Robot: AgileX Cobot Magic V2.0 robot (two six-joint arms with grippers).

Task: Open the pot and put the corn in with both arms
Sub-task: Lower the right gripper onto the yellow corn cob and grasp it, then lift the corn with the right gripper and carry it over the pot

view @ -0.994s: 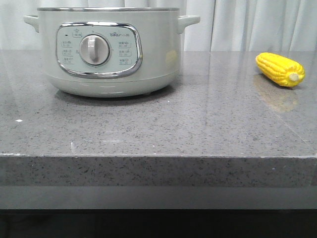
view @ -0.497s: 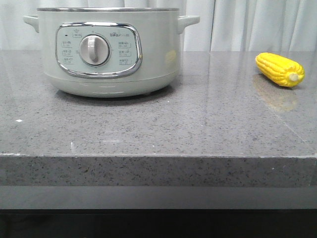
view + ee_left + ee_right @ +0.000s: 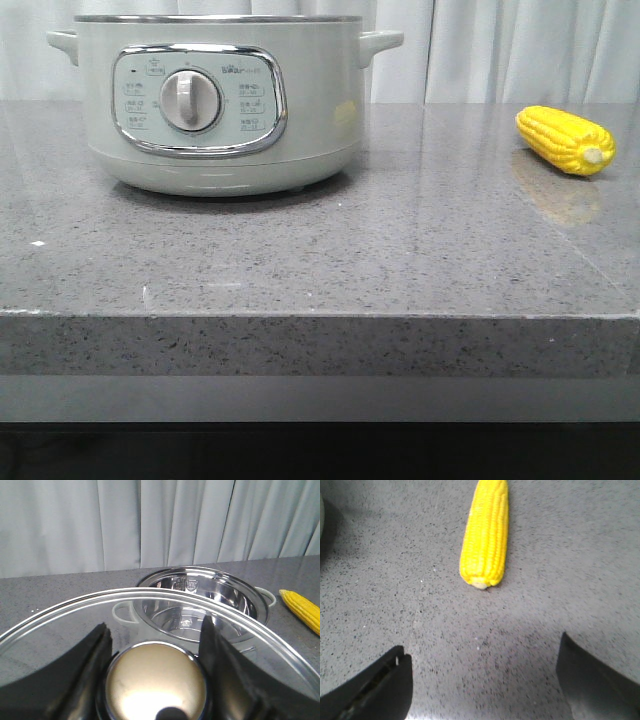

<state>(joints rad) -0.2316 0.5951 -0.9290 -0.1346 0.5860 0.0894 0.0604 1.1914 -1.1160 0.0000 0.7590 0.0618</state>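
My right gripper is going to close around the middle of the yellow corn (image 3: 565,137) (image 3: 486,532), at a spot that lies just beyond the stub end of the corn.
The pale grey-green pot (image 3: 215,110) stands at the back left of the counter, dial facing me. In the left wrist view it (image 3: 200,600) is open, its steel inside bare. My left gripper (image 3: 154,627) is shut on the brass-coloured knob (image 3: 156,680) of the glass lid (image 3: 75,610) and holds the lid up, off the pot. The yellow corn (image 3: 565,140) lies on the counter at the right and also shows in the left wrist view (image 3: 302,607). My right gripper (image 3: 482,647) is open and empty above the counter, with the stub end of the corn (image 3: 486,535) just ahead of it. Neither gripper shows in the front view.
The grey speckled counter has its front edge (image 3: 320,315) close to me. A pale curtain (image 3: 500,50) hangs behind it. A pale edge of the pot (image 3: 322,515), with its dark shadow, shows at the side of the right wrist view.
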